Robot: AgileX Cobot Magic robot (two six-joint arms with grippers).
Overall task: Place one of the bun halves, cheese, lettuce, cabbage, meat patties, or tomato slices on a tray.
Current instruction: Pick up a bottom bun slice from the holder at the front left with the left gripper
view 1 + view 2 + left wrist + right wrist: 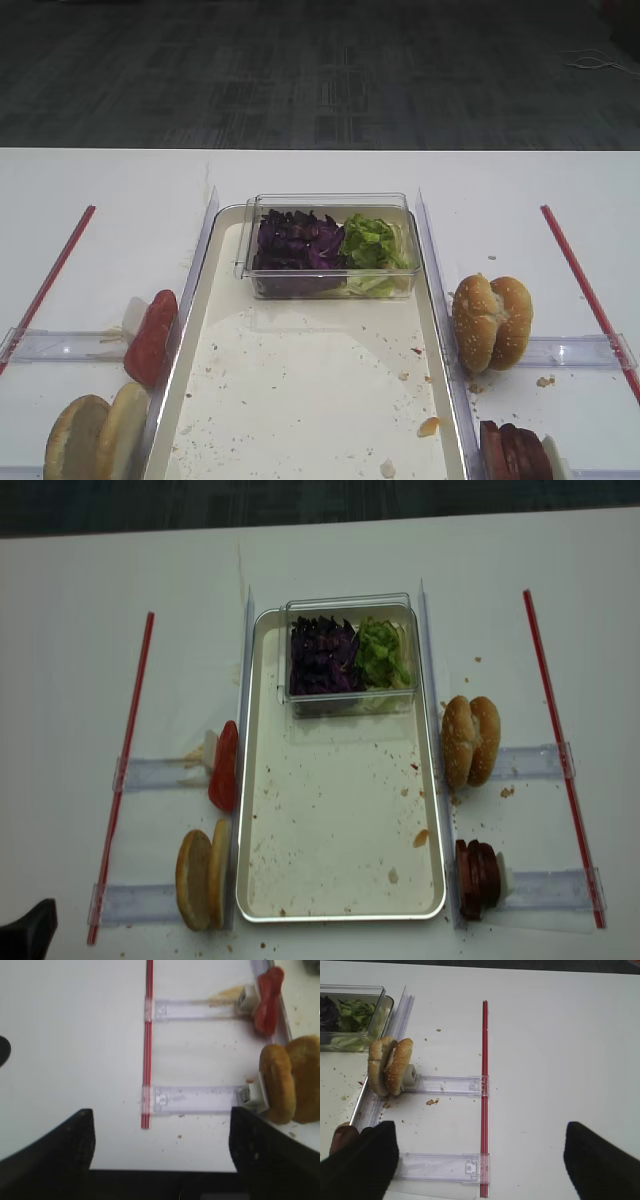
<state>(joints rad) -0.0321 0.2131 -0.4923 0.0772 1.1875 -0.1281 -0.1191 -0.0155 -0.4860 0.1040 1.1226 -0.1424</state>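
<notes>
Next, I move my left gripper next to the plain bun halves beside the tray and close it on the upper edge (206, 877) (284, 1077) of one of them.
The cream tray (300, 390) (330, 820) lies mid-table, crumb-speckled. At its far end a clear box holds purple cabbage (295, 240) (322, 655) and green lettuce (372, 245) (385, 655). Plain bun halves (95, 435) (287, 1082) (200, 878) stand on edge left of the tray, tomato slices (150, 335) (267, 992) (224, 767) behind them. Meat patties (515, 450) (342, 1137) (477, 878) stand at the right. No cheese is in view. My left gripper (160, 1130) hangs open over bare table left of the buns. My right gripper (480, 1132) is open, right of the patties.
A sesame bun pair (490, 322) (390, 1065) (470, 740) stands on edge right of the tray. Red strips (125, 770) (560, 750) run down both sides, with clear plastic holders (447, 1085) (197, 1100) crossing towards the tray. The near table edge lies just below the left gripper.
</notes>
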